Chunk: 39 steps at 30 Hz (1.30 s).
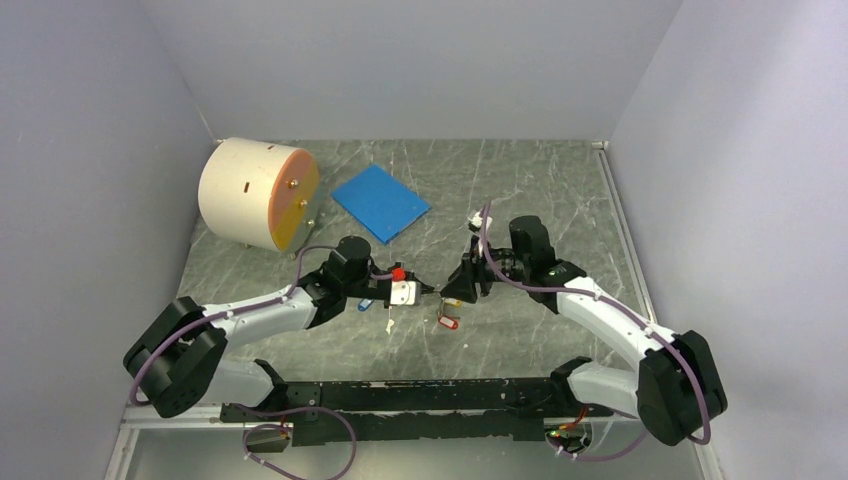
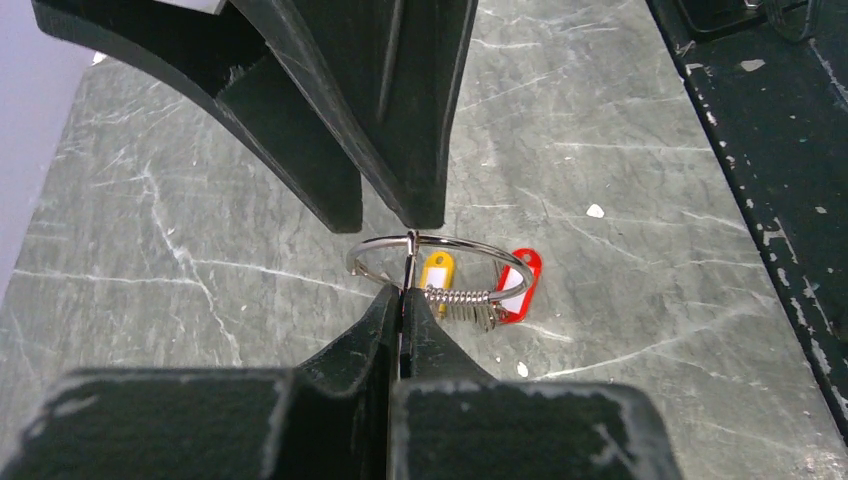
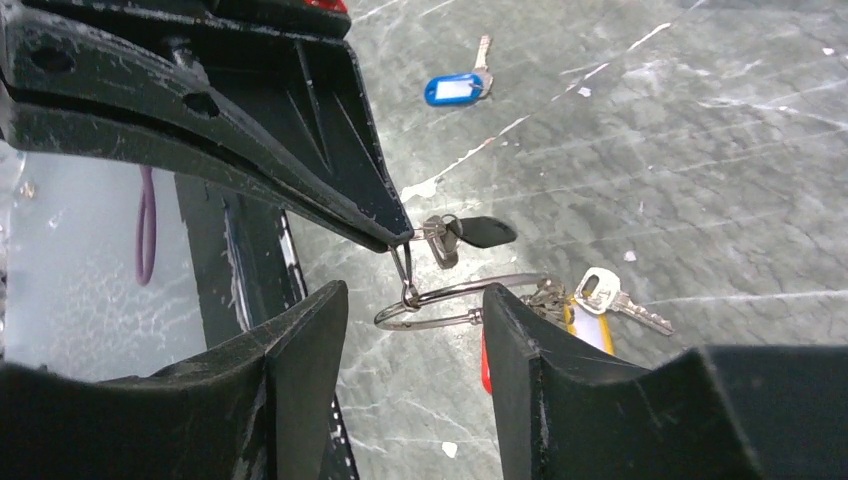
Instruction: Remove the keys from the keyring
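Note:
The keyring is lying flat and lengthwise across the open fingers of my right gripper, so next I tilt that gripper level and pinch the rim (image 3: 411, 299) beside the wire link.
The keyring (image 2: 450, 243) is a thin silver loop held well above the table between both grippers. My left gripper (image 2: 405, 292) is shut on a small thin wire link hooked onto the keyring (image 3: 450, 292); the black-headed key (image 3: 485, 232) hangs by its tip. A silver key (image 3: 622, 298), a yellow tag (image 2: 437, 272) and a red tag (image 2: 518, 285) hang on the ring's coiled end. My right gripper (image 3: 415, 295) is open, its fingers either side of the ring, not gripping it. In the top view the left gripper (image 1: 428, 290) and the right gripper (image 1: 453, 287) almost meet.
A loose key with a blue-and-white tag (image 3: 455, 88) lies on the table by the left arm (image 1: 365, 304). A cream drum (image 1: 258, 193) and a blue square pad (image 1: 380, 201) sit at the back left. A black rail (image 1: 420, 400) runs along the near edge.

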Tool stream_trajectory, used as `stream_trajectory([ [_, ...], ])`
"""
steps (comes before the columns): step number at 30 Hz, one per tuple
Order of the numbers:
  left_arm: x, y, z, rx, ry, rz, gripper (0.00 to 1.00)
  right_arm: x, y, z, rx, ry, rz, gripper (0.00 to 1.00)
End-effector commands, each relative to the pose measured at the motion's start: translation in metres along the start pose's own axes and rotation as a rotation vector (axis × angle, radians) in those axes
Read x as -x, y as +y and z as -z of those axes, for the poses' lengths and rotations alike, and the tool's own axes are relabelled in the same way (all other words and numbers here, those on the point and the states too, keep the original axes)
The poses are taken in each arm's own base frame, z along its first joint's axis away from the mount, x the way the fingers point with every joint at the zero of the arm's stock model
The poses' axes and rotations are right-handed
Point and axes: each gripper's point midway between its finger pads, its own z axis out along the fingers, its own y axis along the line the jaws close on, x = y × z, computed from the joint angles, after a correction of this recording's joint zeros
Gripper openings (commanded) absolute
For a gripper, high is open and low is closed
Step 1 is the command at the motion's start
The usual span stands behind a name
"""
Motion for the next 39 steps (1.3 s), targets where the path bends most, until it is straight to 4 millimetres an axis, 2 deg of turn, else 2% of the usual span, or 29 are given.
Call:
stream_trajectory([
  [1, 0.031, 0.009, 0.002, -0.017, -0.067, -0.051, 0.03, 0.01, 0.014, -0.004, 0.109, -0.033, 0.155, 0.52],
  [3, 0.03, 0.009, 0.003, -0.026, -0.055, -0.045, 0.03, 0.006, 0.016, -0.006, 0.128, -0.031, 0.195, 0.49],
  [9, 0.035, 0.003, 0.002, -0.066, -0.074, -0.023, 0.03, 0.005, 0.021, -0.009, 0.102, -0.081, 0.37, 0.53],
  [13, 0.038, 0.002, 0.002, -0.072, -0.083, -0.014, 0.03, -0.003, 0.023, -0.013, 0.116, -0.07, 0.406, 0.52],
  [19, 0.041, -0.002, 0.0, -0.095, -0.094, 0.003, 0.02, -0.007, 0.021, -0.015, 0.112, -0.051, 0.418, 0.38],
  [28, 0.047, -0.002, 0.003, -0.092, -0.099, 0.017, 0.03, -0.012, 0.017, -0.018, 0.082, -0.041, 0.44, 0.33],
  [39, 0.048, 0.002, 0.001, -0.084, -0.092, 0.056, 0.03, -0.012, 0.025, -0.021, 0.096, -0.023, 0.475, 0.11],
])
